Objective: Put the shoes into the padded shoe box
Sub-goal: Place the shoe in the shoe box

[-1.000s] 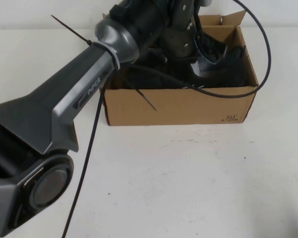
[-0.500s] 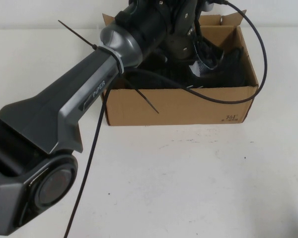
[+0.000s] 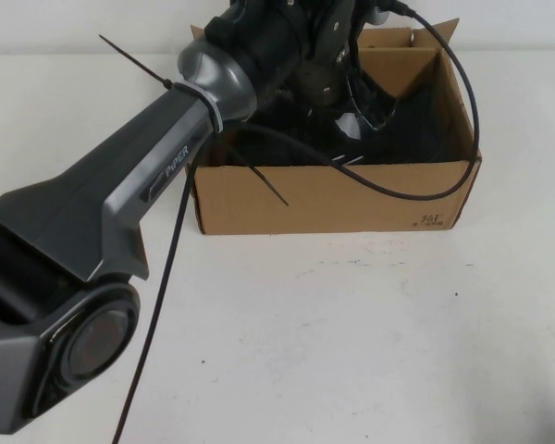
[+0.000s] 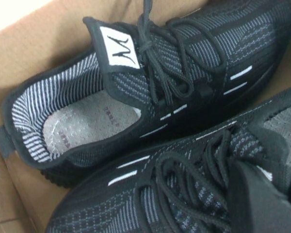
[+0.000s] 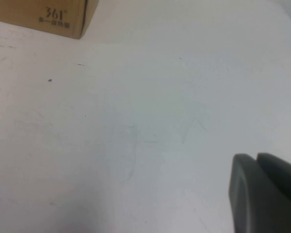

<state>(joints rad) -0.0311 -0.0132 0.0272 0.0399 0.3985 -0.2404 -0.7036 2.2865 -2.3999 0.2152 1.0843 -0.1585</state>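
Note:
My left gripper is going to release the second shoe inside the box's front side (image 3: 338,152) (image 4: 203,177), next to the shoe with the white label.
The brown shoe box (image 3: 333,199) stands at the back of the table. Both black knit shoes (image 3: 416,125) are inside it. In the left wrist view one shoe (image 4: 184,73) with a white tongue label lies against the cardboard wall (image 4: 39,43), and the second shoe (image 4: 150,194) lies beside it. My left gripper (image 3: 351,97) reaches down into the box, and its one visible finger (image 4: 262,204) sits on the second shoe's tongue, shut on it. My right gripper (image 5: 262,189) is shut and empty over bare table, off the box's printed corner (image 5: 43,14).
My left arm (image 3: 157,176) crosses the table's left half up to the box. Its black cable (image 3: 462,120) loops over the box's right side. White table (image 3: 370,342) lies in front of the box.
The second shoe has sunk lower into the box and its grey sole no longer sticks up. My left wrist has shifted slightly left. The box has not moved.

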